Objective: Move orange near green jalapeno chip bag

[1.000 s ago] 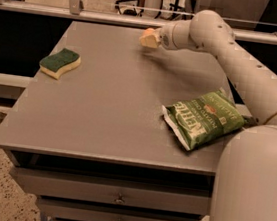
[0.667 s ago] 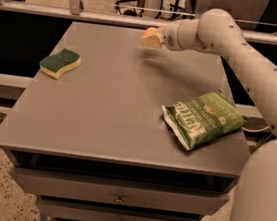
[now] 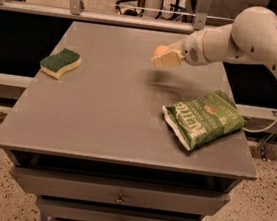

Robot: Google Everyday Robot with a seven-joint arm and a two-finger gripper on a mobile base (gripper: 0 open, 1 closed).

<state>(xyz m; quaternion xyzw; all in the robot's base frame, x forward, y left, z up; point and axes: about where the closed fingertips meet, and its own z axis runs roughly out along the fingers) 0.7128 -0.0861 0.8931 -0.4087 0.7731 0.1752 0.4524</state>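
Observation:
Next, I release the orange, now held above the table's back middle, on the grey table point(image 3: 185, 90), just behind the green jalapeno chip bag's far edge.
The orange point(image 3: 159, 50) is a small round fruit held between the cream fingers of my gripper point(image 3: 163, 58), above the table's back middle, with its shadow on the tabletop below. The gripper is shut on the orange. The green jalapeno chip bag point(image 3: 205, 119) lies flat near the table's front right, with white lettering and white sealed ends. The gripper and orange are behind and to the left of the bag, apart from it. My white arm point(image 3: 253, 36) reaches in from the upper right.
A green-topped yellow sponge point(image 3: 60, 62) lies at the table's left side. The grey table point(image 3: 102, 118) has drawers below its front edge. A metal rail and chairs stand behind the table. A cable hangs at the right.
The gripper with the orange has moved from the table's back toward the front and slightly right, closer to the chip bag. The bag and sponge have not moved.

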